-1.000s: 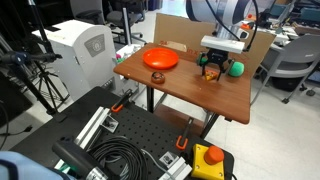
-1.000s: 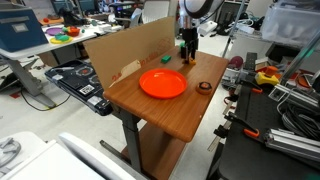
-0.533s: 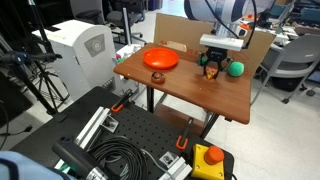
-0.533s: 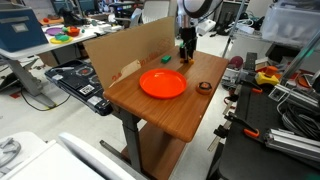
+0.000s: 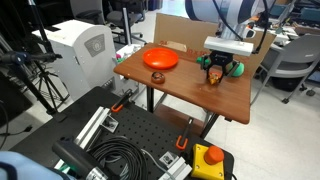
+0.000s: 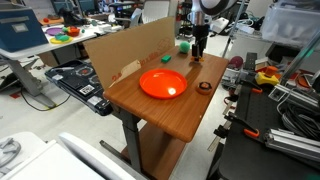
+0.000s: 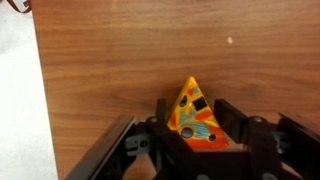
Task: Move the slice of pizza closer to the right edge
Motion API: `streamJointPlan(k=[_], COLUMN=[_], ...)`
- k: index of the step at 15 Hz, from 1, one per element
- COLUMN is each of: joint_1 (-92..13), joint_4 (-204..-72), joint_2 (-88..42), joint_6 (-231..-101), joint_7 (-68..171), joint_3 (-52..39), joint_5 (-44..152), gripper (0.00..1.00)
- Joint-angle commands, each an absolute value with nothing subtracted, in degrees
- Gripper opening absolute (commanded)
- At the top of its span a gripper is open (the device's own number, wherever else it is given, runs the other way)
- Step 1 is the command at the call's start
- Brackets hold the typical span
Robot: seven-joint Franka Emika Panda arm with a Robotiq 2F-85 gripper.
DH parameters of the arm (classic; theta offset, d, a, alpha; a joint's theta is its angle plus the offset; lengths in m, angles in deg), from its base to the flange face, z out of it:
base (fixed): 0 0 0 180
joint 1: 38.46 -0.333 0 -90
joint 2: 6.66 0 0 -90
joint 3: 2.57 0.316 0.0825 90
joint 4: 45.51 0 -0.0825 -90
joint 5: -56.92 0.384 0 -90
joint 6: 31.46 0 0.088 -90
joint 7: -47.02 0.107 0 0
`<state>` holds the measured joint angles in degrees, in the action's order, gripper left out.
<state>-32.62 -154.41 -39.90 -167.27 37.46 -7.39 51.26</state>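
I should let go of the slice of pizza, now held over the tabletop's far part, with my gripper on the bare wood [image 5: 231, 97] between the green ball and the table's front corner.
The slice of pizza [image 7: 192, 112] is a small orange-yellow triangular wedge with coloured spots, held between my gripper's black fingers [image 7: 190, 128] in the wrist view. The gripper is shut on it over the far part of the reddish-brown wooden tabletop, as both exterior views show [image 5: 214, 72] [image 6: 198, 56]. I cannot tell whether the slice touches the wood. The table's side rim [image 6: 216, 100] runs next to the black equipment in an exterior view. In the exterior views the fingers partly hide the slice.
A round orange plate [image 5: 160, 59] [image 6: 163, 84] lies mid-table. A green ball [image 5: 237, 69] [image 6: 184, 45] sits close beside the gripper. A small dark ring [image 6: 204, 87] lies near the side rim. A cardboard sheet [image 6: 125, 50] stands along one table side.
My gripper has moved sideways across the tabletop with the slice of pizza in it, away from the plate. The green ball now shows beside it in both exterior views.
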Motion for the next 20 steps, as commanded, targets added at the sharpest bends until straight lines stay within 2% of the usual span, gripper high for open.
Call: streamJointPlan(k=[1, 6, 20], joint_1=[-28.2, -23.6, -24.0], joint_4=[-165.8, -167.4, -152.2], joint_2=[-31.1, -29.6, -42.6], joint_6=[-171.2, -166.9, -160.1], joint_7=[32.3, 30.4, 37.1], joint_3=[-7.1, -8.3, -8.8], joint_5=[52.1, 54.1, 56.8], gripper=[0.27, 0.27, 0.29])
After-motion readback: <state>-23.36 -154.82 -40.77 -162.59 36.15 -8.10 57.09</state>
